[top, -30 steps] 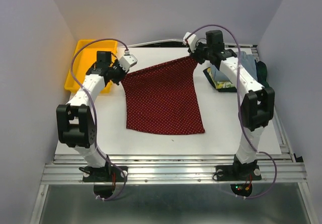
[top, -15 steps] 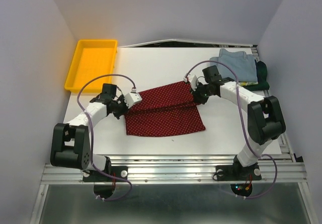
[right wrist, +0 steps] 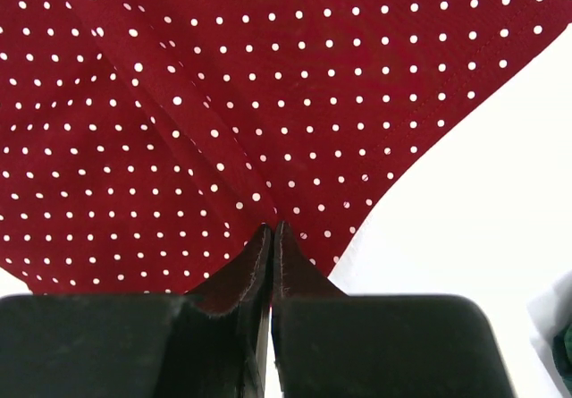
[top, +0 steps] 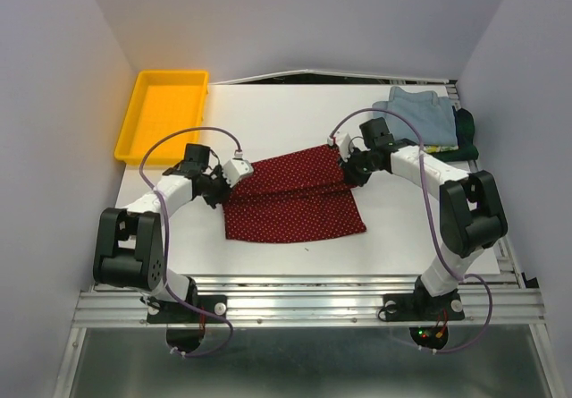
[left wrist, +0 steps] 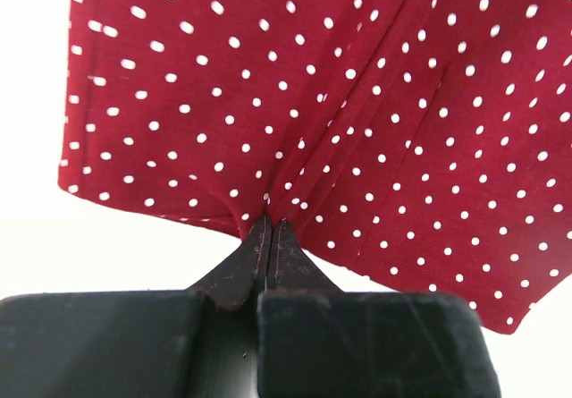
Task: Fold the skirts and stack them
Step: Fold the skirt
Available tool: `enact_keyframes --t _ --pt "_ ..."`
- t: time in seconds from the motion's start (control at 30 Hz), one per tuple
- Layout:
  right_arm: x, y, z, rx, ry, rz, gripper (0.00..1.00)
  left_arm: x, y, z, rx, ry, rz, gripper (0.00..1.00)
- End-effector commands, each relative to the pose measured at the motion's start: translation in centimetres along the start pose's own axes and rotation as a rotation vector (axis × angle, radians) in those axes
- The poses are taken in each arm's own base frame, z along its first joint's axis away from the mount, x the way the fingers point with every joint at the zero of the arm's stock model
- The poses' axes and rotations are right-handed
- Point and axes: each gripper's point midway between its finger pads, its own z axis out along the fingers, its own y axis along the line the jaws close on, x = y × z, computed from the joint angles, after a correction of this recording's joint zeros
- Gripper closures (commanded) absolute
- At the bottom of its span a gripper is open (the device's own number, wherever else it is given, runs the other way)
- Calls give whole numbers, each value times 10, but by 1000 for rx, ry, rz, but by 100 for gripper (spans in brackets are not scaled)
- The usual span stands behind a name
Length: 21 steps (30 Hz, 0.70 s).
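Observation:
Next, my right gripper lets go of the dark red skirt's corner on the side edge of the dark red skirt's near half [top: 355, 197].
The dark red skirt with white dots [top: 290, 199] lies on the white table, its far half folded over toward the near edge. My left gripper [top: 223, 189] is shut on the skirt's left corner, and the cloth [left wrist: 357, 103] puckers at the closed tips [left wrist: 270, 223]. At the right corner my right gripper [top: 349, 173] is shut on the cloth [right wrist: 223, 85], which gathers at its closed tips [right wrist: 273, 228]. A folded light blue skirt [top: 416, 115] lies at the back right on top of a dark green one [top: 466, 131]. A yellow-green patterned edge [top: 440, 148] shows between them.
A yellow plastic tray [top: 163, 112] stands at the back left corner. White walls close in on both sides. The metal rail with the arm bases [top: 304, 304] runs along the near edge.
Both grippers carried the skirt's far edge toward the near side, folding the skirt over on itself. In the last half second only the left arm shifted slightly.

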Motion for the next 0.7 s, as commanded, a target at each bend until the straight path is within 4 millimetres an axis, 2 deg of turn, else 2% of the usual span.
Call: enact_keyframes --t 0.0,0.13,0.23,0.33,0.4,0.53,0.57,0.67 --pt "-25 -16 -15 62 -49 -53 99 -26 3 -16 9 -61 13 97" --pt "-18 -8 -11 19 -33 -50 99 -24 -5 -17 60 -40 25 74" --pt "-16 -5 -8 0 -26 -47 99 -22 -12 -13 103 -20 27 63" --pt "-17 -4 -8 -9 -25 -51 99 -18 -18 -8 136 4 28 60" --pt "-17 -4 -9 -13 -26 -55 99 -17 -20 -5 146 12 31 62" --pt "-18 -4 -10 -18 -22 -62 99 -15 -21 -3 149 26 34 85" --pt "-17 -4 -10 -17 -19 -63 99 -16 -21 -3 147 24 35 97" --pt "-22 -7 -15 1 -28 -79 99 -18 -19 -8 131 20 48 100"
